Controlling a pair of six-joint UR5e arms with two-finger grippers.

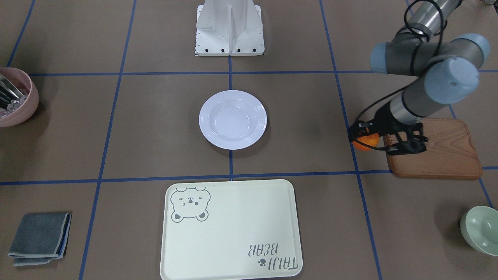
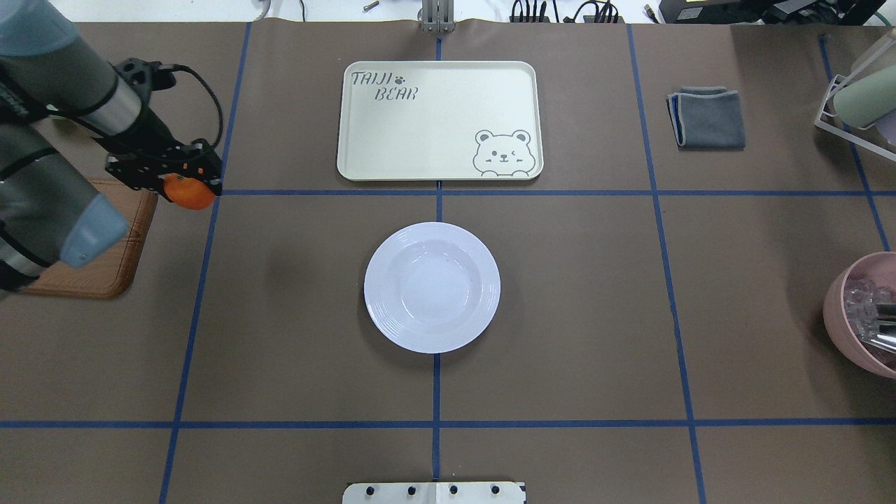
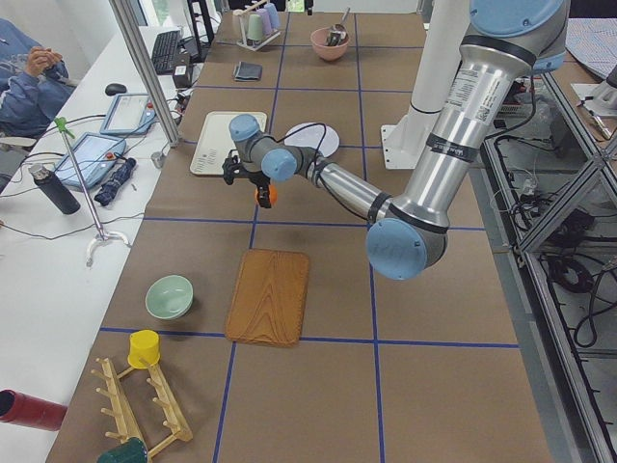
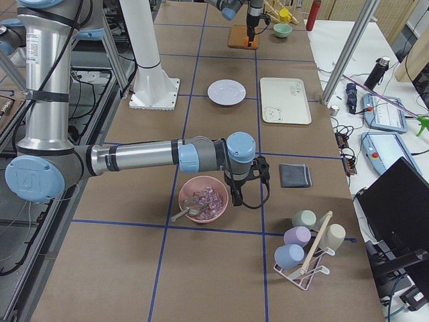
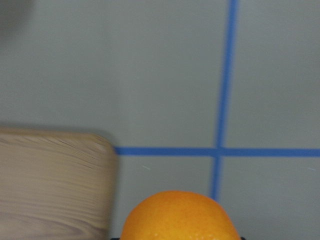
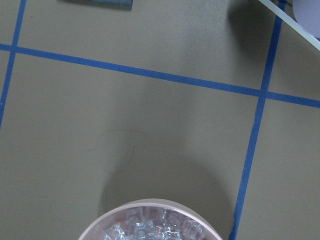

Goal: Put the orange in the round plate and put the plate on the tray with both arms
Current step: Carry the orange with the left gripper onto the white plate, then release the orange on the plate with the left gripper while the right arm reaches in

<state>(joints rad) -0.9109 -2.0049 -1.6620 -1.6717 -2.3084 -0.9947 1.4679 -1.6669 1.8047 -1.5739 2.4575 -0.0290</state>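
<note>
I need to let the orange go with my left gripper in the middle of the white round plate (image 1: 233, 121), over the plate's flat bottom. The orange is now just off the wooden board's corner.
My left gripper (image 2: 183, 186) is shut on the orange (image 2: 190, 194), holding it just off the corner of the wooden board (image 2: 115, 259), over a blue tape line. The orange (image 5: 180, 217) fills the bottom of the left wrist view, and the front-facing view shows it (image 1: 363, 142) in the same gripper (image 1: 364, 137). The white round plate (image 2: 381, 290) sits bare at the table's middle. Beyond it lies the cream bear tray (image 2: 434, 119), with nothing on it. The right gripper (image 4: 238, 193) shows only in the exterior right view, beside the pink bowl; it is open.
A pink bowl (image 2: 843, 315) with cutlery and ice-like pieces is on the right edge. A folded grey cloth (image 2: 707, 117) lies far right. A pale green bowl (image 1: 480, 229) is near the board. The robot base (image 1: 229, 29) stands behind the plate. A person (image 3: 29, 82) sits aside.
</note>
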